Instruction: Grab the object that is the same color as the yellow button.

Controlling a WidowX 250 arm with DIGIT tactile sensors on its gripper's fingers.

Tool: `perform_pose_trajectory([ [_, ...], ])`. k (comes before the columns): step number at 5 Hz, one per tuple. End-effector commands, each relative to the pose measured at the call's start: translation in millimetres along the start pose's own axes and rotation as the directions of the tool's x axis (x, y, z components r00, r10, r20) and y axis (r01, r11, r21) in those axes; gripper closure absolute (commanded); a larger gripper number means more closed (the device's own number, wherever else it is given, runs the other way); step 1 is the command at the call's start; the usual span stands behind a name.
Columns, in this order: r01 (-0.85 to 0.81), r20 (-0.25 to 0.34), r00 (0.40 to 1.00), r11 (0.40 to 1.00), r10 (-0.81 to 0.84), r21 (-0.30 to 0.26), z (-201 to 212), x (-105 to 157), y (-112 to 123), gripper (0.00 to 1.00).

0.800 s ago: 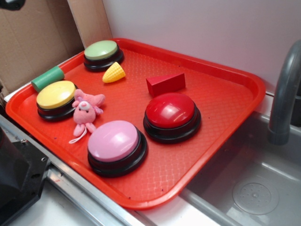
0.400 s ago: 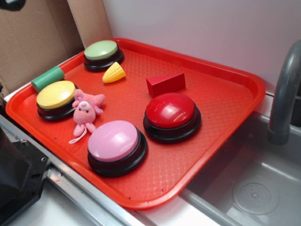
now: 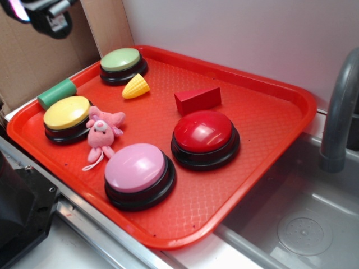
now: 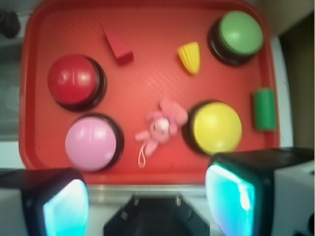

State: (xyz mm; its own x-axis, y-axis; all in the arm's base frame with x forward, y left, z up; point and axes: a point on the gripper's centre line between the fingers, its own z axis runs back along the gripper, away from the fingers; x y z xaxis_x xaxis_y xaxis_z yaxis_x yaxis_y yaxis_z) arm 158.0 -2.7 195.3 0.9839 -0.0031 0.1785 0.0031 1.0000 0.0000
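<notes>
I will next move my gripper to the middle (image 3: pixel 136 87) (image 4: pixel 190 58) of the yellow toy corn cob and close it there, since the cob matches the color of the yellow button.
The yellow toy corn cob (image 3: pixel 136 87) lies on the red tray (image 3: pixel 263 106) just in front of the green button; it also shows in the wrist view (image 4: pixel 190 57). The yellow button (image 3: pixel 67 112) sits at the tray's left edge and shows in the wrist view (image 4: pixel 217 127) too. My gripper (image 3: pixel 42 12) is high at the top left, well above and left of the tray. In the wrist view the gripper (image 4: pixel 147 209) is open and empty, its two fingers wide apart over the tray's near edge.
On the tray stand a green button (image 3: pixel 121 60), a red button (image 3: pixel 203 131), a pink button (image 3: pixel 136 167), a red wedge block (image 3: pixel 197 100) and a pink plush toy (image 3: pixel 102 130). A green cylinder (image 3: pixel 56 93) lies at the tray's left rim. A grey sink (image 3: pixel 303 224) and faucet (image 3: pixel 339 106) are on the right.
My gripper has come into the exterior view at the top left. Nothing on the tray has moved.
</notes>
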Motion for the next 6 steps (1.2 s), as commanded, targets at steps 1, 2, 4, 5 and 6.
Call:
perform_pose_trajectory([
  [1, -0.093, 0.16, 0.984, 0.992, 0.079, 0.085, -50, 40, 16, 0.0],
  [2, -0.148, 0.18, 0.975, 0.986, 0.133, 0.073, -87, 62, 29, 0.0],
  [4, -0.177, 0.141, 0.975, 0.984, 0.171, 0.033, -141, 99, 55, 0.0],
  [5, -0.172, 0.145, 0.975, 0.985, 0.168, 0.011, -152, 110, 67, 0.0],
  [6, -0.169, 0.156, 0.975, 0.984, 0.158, 0.058, -156, 116, 73, 0.0],
])
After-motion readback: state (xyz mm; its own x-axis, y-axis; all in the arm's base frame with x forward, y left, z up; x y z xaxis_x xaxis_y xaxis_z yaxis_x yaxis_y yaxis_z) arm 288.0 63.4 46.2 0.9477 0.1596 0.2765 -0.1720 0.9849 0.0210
